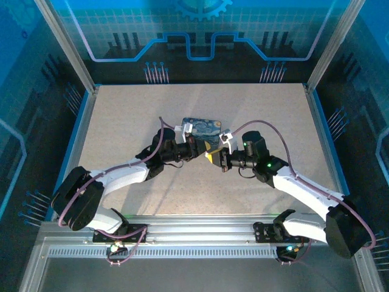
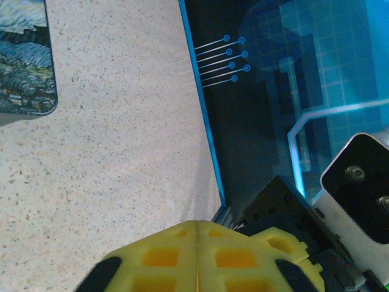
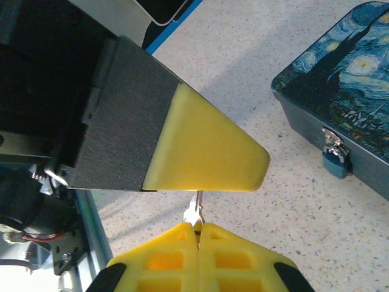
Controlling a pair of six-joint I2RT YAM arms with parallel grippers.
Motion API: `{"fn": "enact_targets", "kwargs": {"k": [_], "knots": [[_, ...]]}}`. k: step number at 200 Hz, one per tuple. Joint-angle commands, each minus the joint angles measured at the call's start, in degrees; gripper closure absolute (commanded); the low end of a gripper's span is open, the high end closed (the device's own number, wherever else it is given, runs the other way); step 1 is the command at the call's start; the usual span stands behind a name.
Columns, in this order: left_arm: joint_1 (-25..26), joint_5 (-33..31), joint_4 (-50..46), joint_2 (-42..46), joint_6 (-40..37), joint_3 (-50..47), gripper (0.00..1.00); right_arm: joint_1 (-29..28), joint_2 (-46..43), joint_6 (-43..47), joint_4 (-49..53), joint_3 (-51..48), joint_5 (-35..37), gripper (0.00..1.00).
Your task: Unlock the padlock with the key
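Observation:
Next, my right gripper opens and takes that wide end (image 3: 193, 215) deeper while my left gripper steadies it, since the key's wide end sits outside my right gripper's fingertips.
In the right wrist view my right gripper (image 3: 199, 226) is shut on the key (image 3: 196, 210), a thin silvery sliver that sticks up out of the yellow fingertips. The key's upper end meets the underside of my left gripper's yellow finger (image 3: 206, 146), which crosses just above it; whether that gripper also holds the key is hidden. The left gripper (image 2: 197, 226) has its pads pressed together. The small blue padlock (image 3: 335, 159) hangs by its silvery shackle from the hasp on the front of the swirl-printed box (image 3: 340, 91). Both grippers (image 1: 197, 149) (image 1: 211, 157) meet tip to tip just in front of the box (image 1: 203, 129).
The box's corner (image 2: 24, 55) lies at the far left of the left wrist view. The speckled table (image 1: 121, 121) is bounded by blue edging and dark printed walls (image 1: 194, 36). The arms' bases sit on the metal rail (image 1: 194, 234) at the near edge.

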State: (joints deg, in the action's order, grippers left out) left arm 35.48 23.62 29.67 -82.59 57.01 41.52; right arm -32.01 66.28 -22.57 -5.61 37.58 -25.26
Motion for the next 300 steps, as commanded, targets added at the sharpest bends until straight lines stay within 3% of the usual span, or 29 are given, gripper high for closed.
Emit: {"fn": "enact_targets", "kwargs": {"k": [1, 45, 75, 132, 167, 300], "knots": [[0.38, 0.45, 3.46, -0.04, 0.0, 1.25, 1.0, 1.66, 0.64, -3.66, -5.74, -0.54, -5.09, 0.99], [0.38, 0.03, 4.82, 0.14, 0.11, 0.92, 1.0, 3.81, 1.56, -9.12, -13.2, -2.65, -10.14, 0.79], [0.42, -0.26, 5.2, 0.07, 0.2, 0.64, 1.0, 3.8, 3.18, -10.66, -14.45, -2.51, -11.56, 0.73], [0.44, -0.58, 5.84, 0.19, 0.47, 0.37, 1.0, 3.98, 4.6, -11.84, -15.03, -2.76, -10.96, 0.77], [0.4, -1.32, 6.21, 0.45, 0.56, -0.11, 1.0, 4.49, 4.2, -12.55, -15.36, -3.55, -10.8, 0.85], [0.37, -3.42, 4.14, 2.58, -1.09, -0.81, 1.0, 6.78, 1.84, -13.38, -14.84, -5.38, -10.25, 0.87]]}}
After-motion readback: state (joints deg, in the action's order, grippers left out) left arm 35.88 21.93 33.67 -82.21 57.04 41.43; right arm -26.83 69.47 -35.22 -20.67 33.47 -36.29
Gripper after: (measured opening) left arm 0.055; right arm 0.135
